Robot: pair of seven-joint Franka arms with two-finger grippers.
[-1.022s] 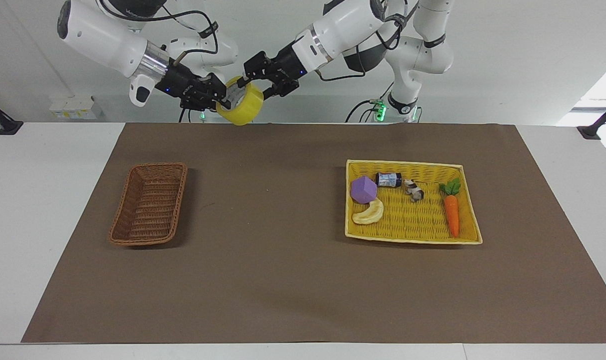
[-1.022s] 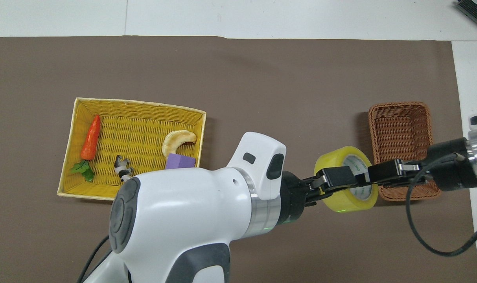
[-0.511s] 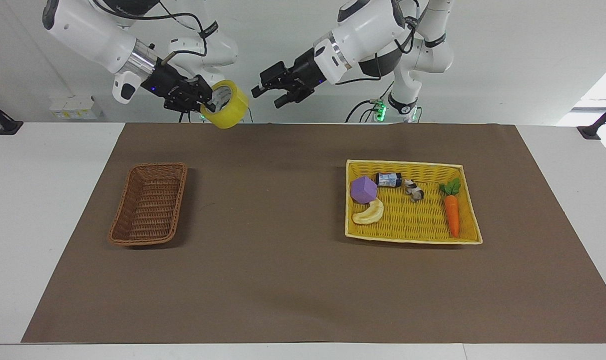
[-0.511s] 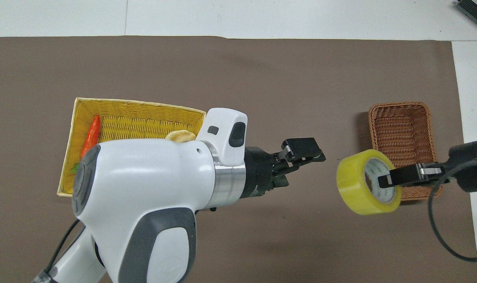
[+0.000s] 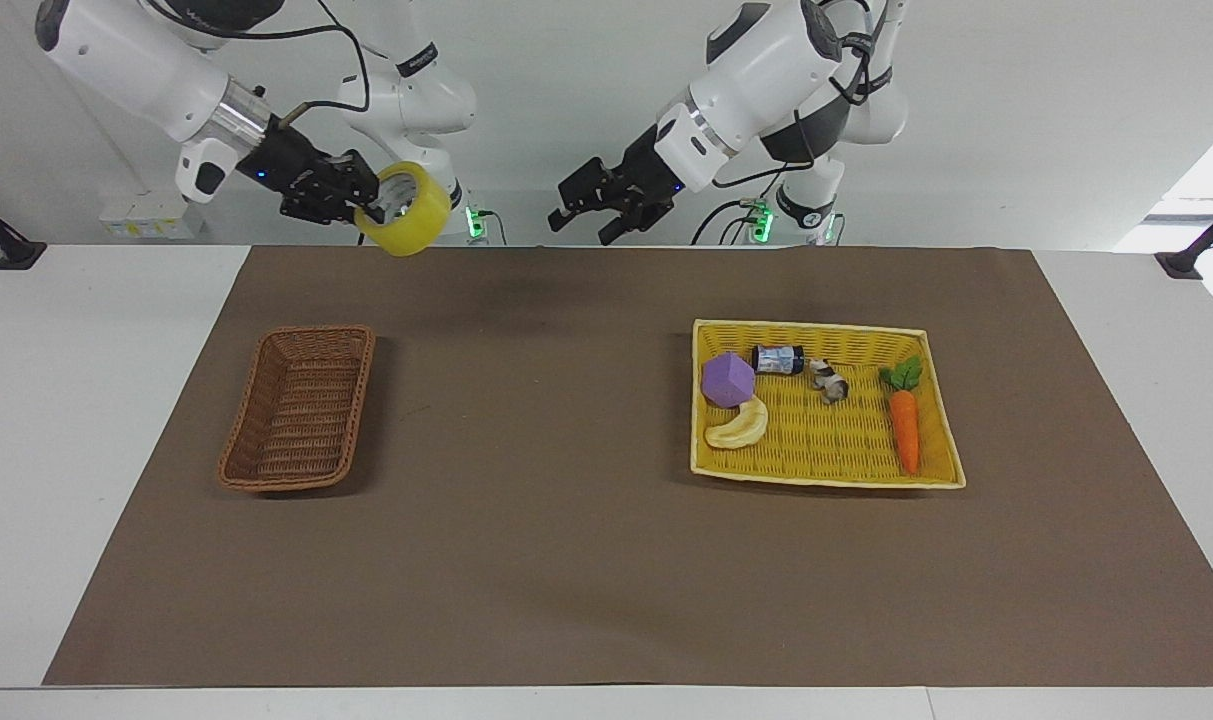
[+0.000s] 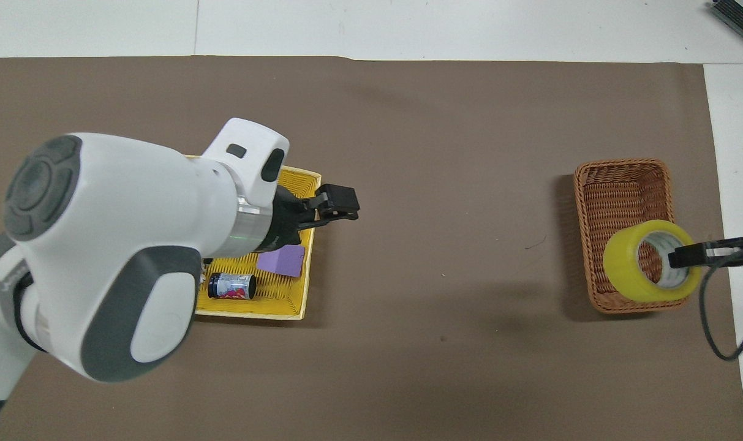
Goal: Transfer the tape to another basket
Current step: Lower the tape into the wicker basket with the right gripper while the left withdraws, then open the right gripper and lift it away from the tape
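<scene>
The robot's right gripper needs to set the yellow tape roll, now high above the mat, down inside, midway [image 6: 622,230] along the dark brown basket's side that faces the yellow tray.
The yellow tape roll [image 5: 409,212] hangs high in the air. My right gripper [image 5: 370,205] is shut on its wall, with one finger through the core. In the overhead view the tape [image 6: 647,263] and the right gripper [image 6: 683,257] overlap the nearer end of the dark brown wicker basket [image 6: 622,164]. The basket [image 5: 311,330] is empty and sits on the mat toward the right arm's end of the table, well below the tape. My left gripper [image 5: 591,207] is open and empty, raised over the edge of the yellow tray; it also shows in the overhead view [image 6: 337,207].
The yellow woven tray [image 5: 826,478] toward the left arm's end holds a purple block [image 5: 728,380], a pale crescent toy [image 5: 738,425], a small jar [image 5: 778,359], an animal figure [image 5: 828,380] and a carrot [image 5: 903,425]. A brown mat [image 5: 566,520] covers the table.
The left gripper let go of the tape and drew back toward the yellow tray. The right gripper carried the tape away toward the brown basket.
</scene>
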